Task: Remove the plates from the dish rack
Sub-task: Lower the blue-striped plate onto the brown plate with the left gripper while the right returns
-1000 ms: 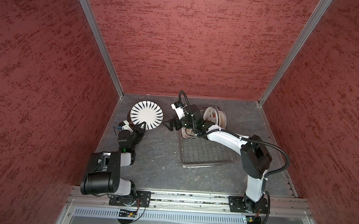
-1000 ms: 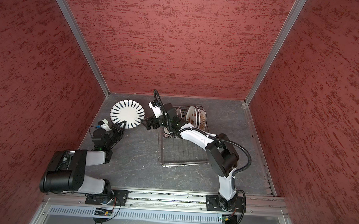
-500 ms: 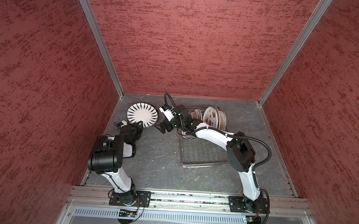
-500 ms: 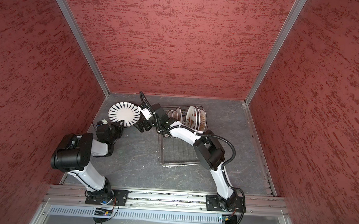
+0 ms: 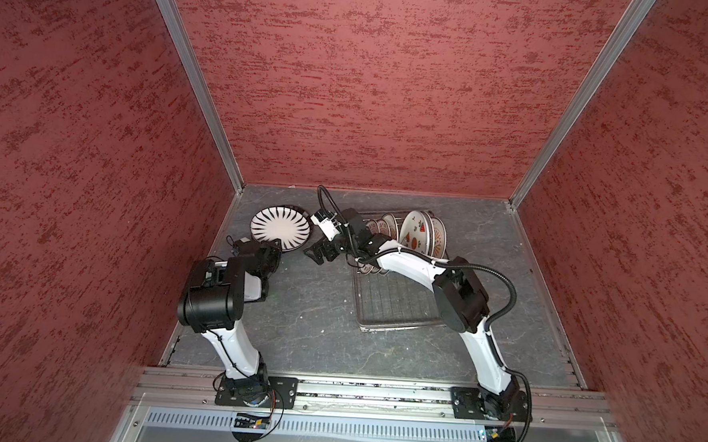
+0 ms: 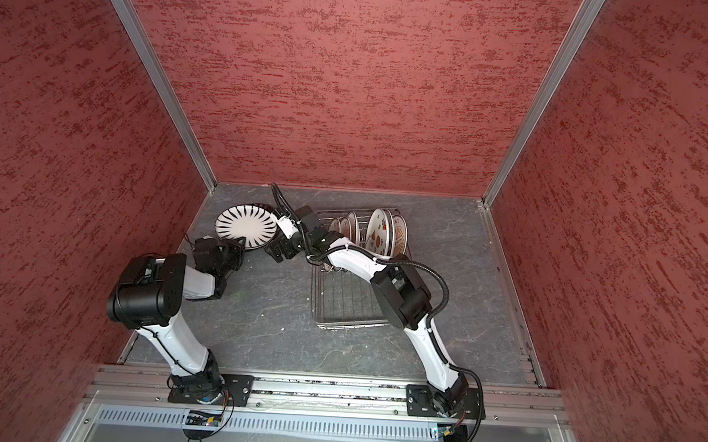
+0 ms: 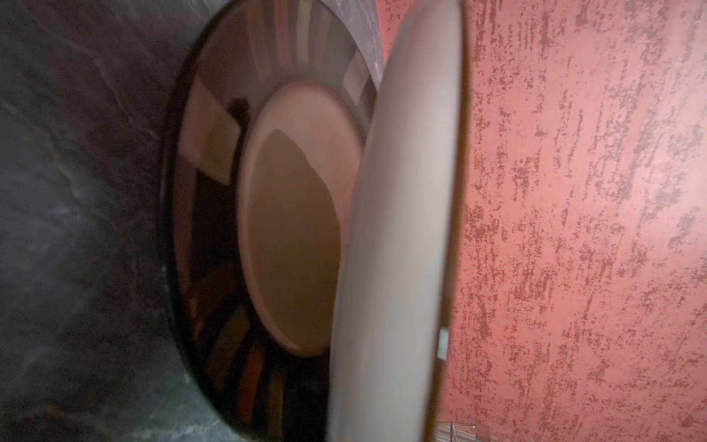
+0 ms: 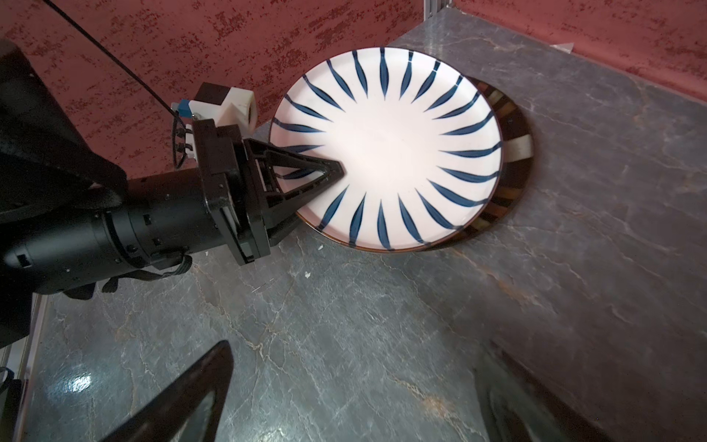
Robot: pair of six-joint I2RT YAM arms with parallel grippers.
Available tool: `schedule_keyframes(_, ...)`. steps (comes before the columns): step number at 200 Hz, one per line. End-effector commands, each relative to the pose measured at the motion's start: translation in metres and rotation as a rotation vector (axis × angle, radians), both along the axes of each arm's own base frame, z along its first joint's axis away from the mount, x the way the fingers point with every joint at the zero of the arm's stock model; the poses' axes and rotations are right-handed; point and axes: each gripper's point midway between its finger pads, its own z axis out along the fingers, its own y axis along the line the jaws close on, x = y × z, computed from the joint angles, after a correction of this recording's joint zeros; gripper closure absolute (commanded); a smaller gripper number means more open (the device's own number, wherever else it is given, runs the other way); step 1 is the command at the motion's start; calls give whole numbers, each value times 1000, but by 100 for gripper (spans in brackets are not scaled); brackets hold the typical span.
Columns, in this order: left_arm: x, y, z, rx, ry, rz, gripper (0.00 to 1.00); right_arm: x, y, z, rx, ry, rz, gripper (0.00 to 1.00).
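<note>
The striped plate, which hangs tilted just above the dark plate, will be let go by my left gripper on top of the dark plate [image 5: 278, 229] [image 7: 300, 219] near the back wall.
A white plate with dark radial stripes [image 5: 279, 228] [image 6: 246, 226] [image 8: 386, 149] hangs tilted just above a dark plate [image 8: 512, 153] [image 7: 214, 191] that lies on the table at the back left. My left gripper [image 5: 277, 249] [image 6: 237, 248] [image 8: 336, 170] is shut on the striped plate's near rim. The plate's pale underside [image 7: 401, 229] shows in the left wrist view. My right gripper [image 5: 317, 253] [image 6: 276, 252] [image 8: 359, 363] is open and empty over bare table, between this plate and the dish rack [image 5: 397, 311] [image 6: 347, 309]. Upright in the rack stand a watermelon plate [image 5: 416, 233] [image 6: 379, 231] and orange-patterned plates [image 5: 438, 238].
The red left wall [image 5: 136, 219] and back wall [image 5: 371, 106] stand close to the held plate. Grey stone table [image 5: 314, 311] lies between the two arms. The right arm's forearm [image 5: 408, 266] crosses over the rack's back half.
The left arm has carried the striped plate lower and toward the back left, over the dark plate. The right gripper has moved left, away from the rack, still open.
</note>
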Motion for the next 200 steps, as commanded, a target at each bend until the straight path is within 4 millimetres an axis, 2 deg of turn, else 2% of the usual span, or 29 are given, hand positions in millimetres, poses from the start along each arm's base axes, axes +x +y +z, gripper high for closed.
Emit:
schedule_keyframes(1,20,5,36,19,-129,-4,100,5,4,6,1,-32,6,1)
schedule_keyframes(64,22,8,23,17,-64,7,100,6,5,1,0,-28,6,1)
schedule_keyframes(82,22,9,22,19,-62,10,92,6,5,1,-2,-26,6,1)
schedule_keyframes(110,22,10,14,21,-23,14,87,5,5,-1,-2,-21,6,1)
schedule_keyframes(134,22,10,11,13,-23,8,84,11,2,-6,-15,-12,-34,1)
schedule_keyframes(200,18,13,9,25,8,25,80,4,1,-5,-7,10,-22,1)
